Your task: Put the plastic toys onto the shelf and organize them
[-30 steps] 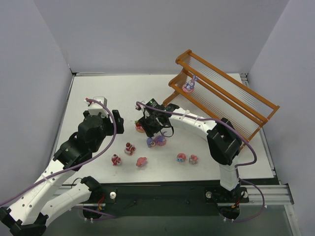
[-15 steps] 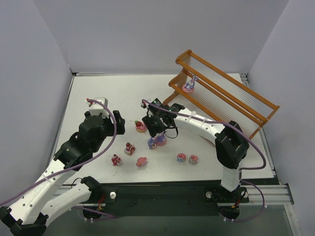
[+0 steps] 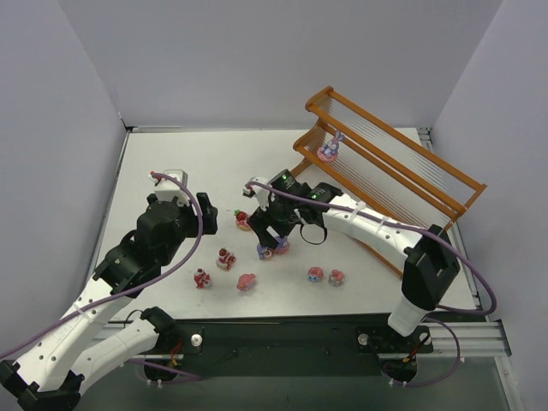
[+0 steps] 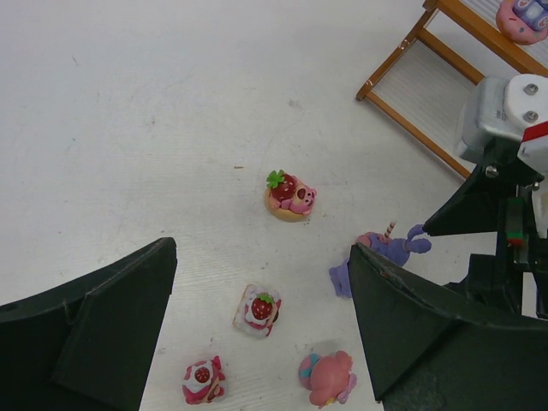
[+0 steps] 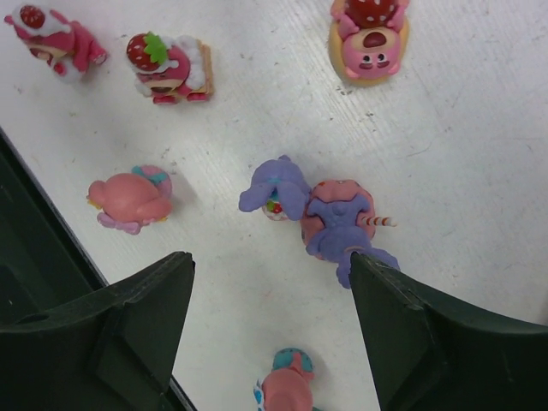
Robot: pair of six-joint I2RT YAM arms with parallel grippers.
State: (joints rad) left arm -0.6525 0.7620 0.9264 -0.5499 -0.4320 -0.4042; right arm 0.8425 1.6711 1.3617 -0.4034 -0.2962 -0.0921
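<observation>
My right gripper's fingers span both the purple bunny's pink base and the smaller purple toy touching it, so I need to narrow them and take the smaller purple toy alone (image 5: 278, 181).
The orange-brown shelf (image 3: 390, 167) stands at the back right, with one purple bunny toy (image 3: 330, 147) on a lower tier. The other plastic toys lie on the white table. My right gripper (image 3: 272, 234) hangs open just above two purple toys; in the right wrist view (image 5: 270, 261) its right finger tip is beside the purple bunny on a pink base (image 5: 342, 214), with a smaller purple toy (image 5: 276, 188) next to it. My left gripper (image 3: 204, 214) is open and empty; its view (image 4: 257, 253) looks down on a strawberry cake toy (image 4: 259, 310).
More toys lie around: a strawberry bear (image 3: 245, 220), two red ones (image 3: 226, 258) (image 3: 202, 277), a pink one (image 3: 247, 281), and two pink-blue ones (image 3: 315, 274) (image 3: 336, 276). A grey wall closes in the table on each side.
My right arm's elbow has swung out to the right and its wrist has turned and dropped closer over the purple toys. The left arm and the toys have not moved.
</observation>
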